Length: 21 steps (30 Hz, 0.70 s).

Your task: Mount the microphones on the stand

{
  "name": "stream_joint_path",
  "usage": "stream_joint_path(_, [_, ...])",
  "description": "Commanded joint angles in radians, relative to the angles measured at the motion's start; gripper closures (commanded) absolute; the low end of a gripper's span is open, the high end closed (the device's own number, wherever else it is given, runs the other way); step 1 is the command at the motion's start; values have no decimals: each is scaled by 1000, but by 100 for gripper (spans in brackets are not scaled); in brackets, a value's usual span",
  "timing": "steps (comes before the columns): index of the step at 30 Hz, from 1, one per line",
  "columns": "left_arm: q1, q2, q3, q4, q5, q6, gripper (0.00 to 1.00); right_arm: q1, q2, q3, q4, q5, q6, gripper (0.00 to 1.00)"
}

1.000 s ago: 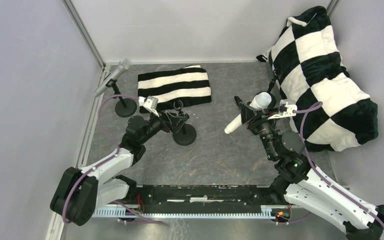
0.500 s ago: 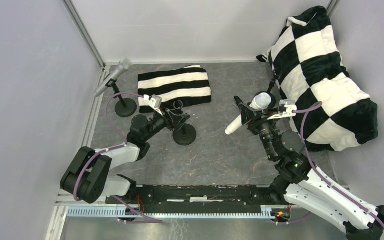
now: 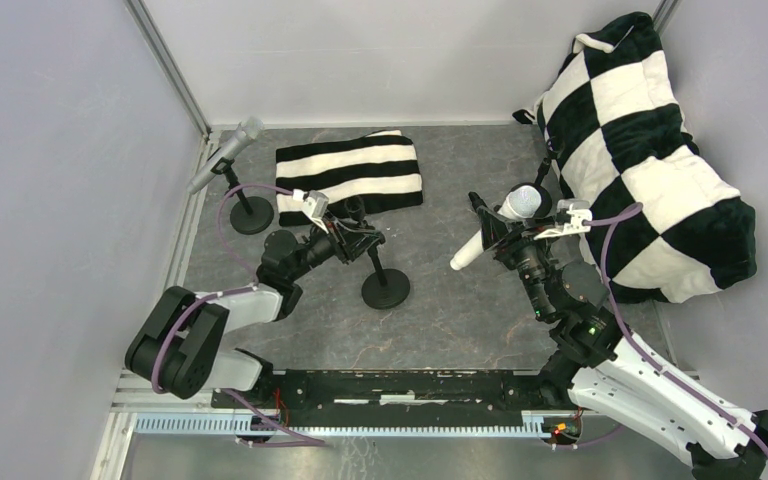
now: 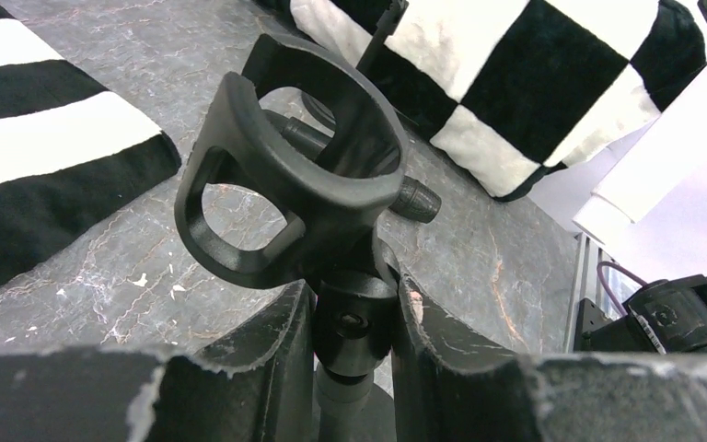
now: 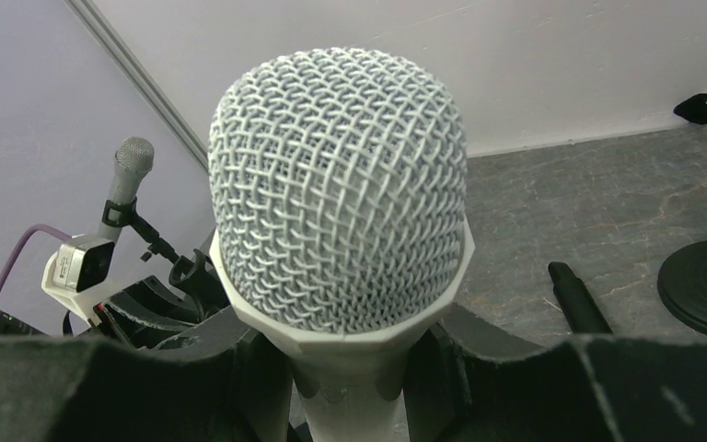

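I need to open my left gripper, as the stand is leaning with its clip tipped away from the white microphone, let the stand settle upright, then grip its neck joint [image 4: 352, 322].
A black stand [image 3: 385, 288] leans near the table's middle, its empty clip [image 4: 295, 175] at the top. My left gripper [image 3: 356, 236] is shut on the stand's neck joint [image 4: 350, 322], just under the clip, with a finger [image 4: 281, 341] on each side. My right gripper [image 3: 505, 235] is shut on the white microphone [image 3: 520, 205], just below its mesh head [image 5: 341, 184]; the handle points toward the leaning stand. A silver-grey microphone [image 3: 225, 155] sits clipped in a second stand [image 3: 251, 217] at the back left. The black microphone is lying on the floor.
A striped black-and-white cloth [image 3: 350, 175] lies behind the left gripper. A large checkered cushion [image 3: 650, 150] fills the right side. In the right wrist view the black microphone's handle lies on the floor beside another round stand base [image 5: 704, 285].
My left gripper has closed on the stand's neck. The stand has tipped, and its base has slid toward the near right. The right arm with the white microphone has stayed put.
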State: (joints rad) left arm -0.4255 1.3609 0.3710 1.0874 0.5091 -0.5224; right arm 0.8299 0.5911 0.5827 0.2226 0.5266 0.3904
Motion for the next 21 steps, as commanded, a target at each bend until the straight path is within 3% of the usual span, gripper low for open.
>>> stream_joint_path(1, [6,-31,26,38,8,-3,98,-2,-3,2,70,-21,-26,100])
stream_joint_path(7, [-35,-97,44,-97,-50,77,98,-1,-6,-37,222,-111,-120,100])
stream_joint_path(14, [-161,-232,134,-371,-333,287,98,-1,17,-23,248,-187,-166,100])
stream_joint_path(21, [-237,-252,146,-353,-591,375,98,-2,8,-38,240,-192,-168,100])
